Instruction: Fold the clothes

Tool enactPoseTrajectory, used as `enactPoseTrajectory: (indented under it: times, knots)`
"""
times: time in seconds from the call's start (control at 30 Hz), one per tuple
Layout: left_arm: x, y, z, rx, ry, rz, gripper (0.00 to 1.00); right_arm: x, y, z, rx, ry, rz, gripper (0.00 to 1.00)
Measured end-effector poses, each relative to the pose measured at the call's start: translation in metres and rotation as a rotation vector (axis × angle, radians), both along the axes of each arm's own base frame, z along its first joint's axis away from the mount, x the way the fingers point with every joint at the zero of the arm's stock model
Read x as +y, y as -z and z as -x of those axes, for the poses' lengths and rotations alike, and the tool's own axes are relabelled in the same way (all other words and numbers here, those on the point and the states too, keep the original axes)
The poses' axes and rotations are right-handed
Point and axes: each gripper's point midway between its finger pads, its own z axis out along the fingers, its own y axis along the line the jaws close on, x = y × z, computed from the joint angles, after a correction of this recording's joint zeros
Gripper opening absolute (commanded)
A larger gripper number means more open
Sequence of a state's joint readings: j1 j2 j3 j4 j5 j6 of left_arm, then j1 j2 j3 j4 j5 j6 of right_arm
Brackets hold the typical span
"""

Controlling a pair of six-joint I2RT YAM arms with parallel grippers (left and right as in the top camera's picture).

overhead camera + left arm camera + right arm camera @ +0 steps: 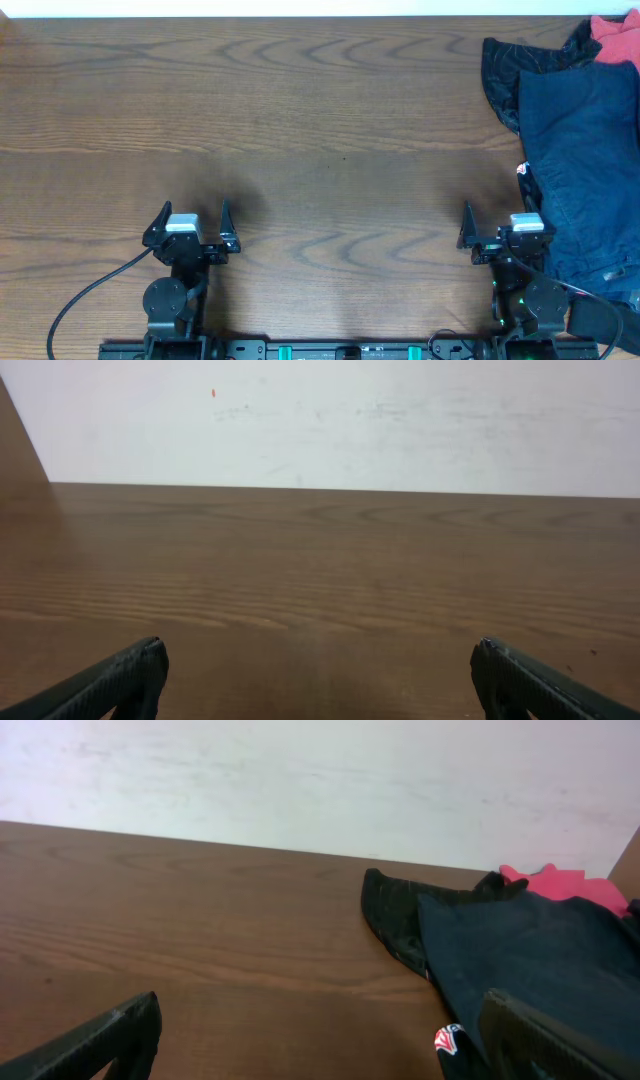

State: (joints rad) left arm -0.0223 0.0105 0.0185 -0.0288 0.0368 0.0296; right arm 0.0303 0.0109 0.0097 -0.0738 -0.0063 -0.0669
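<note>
The navy garment's edge (535, 178) (474, 1030) next to the small red-and-white label is the spot my right gripper needs to close on, so that it can pull that garment off the pile.
A pile of clothes lies at the table's right edge. A dark navy garment (585, 160) lies on top, over a black patterned piece (505, 70) and a coral-red one (615, 40) at the far corner. The right wrist view shows the navy garment (530, 960), the black piece (390, 915) and the red one (560, 885). My right gripper (495, 218) is open and empty, its right finger at the navy garment's left edge. My left gripper (192, 218) is open and empty over bare wood, far left of the pile.
The wooden table (300, 120) runs to a white wall at the back. A small red-and-white label (449, 1040) shows at the navy garment's left edge. Black cables trail from both arm bases at the front edge.
</note>
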Motion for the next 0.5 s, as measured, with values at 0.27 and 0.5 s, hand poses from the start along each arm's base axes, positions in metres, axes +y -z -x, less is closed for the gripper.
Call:
enactPoseTrajectory:
  times: [0.27,0.5]
  knots:
    - [0.0000,0.0000,0.0000,0.000,0.000,0.000,0.98,0.0001,-0.0004,0.0000,-0.001,0.000,-0.005,0.99]
    - [0.0000,0.0000,0.0000,0.000,-0.001,0.012,0.98,0.0042,-0.0071,-0.0002,-0.024,-0.019,-0.098,0.99]
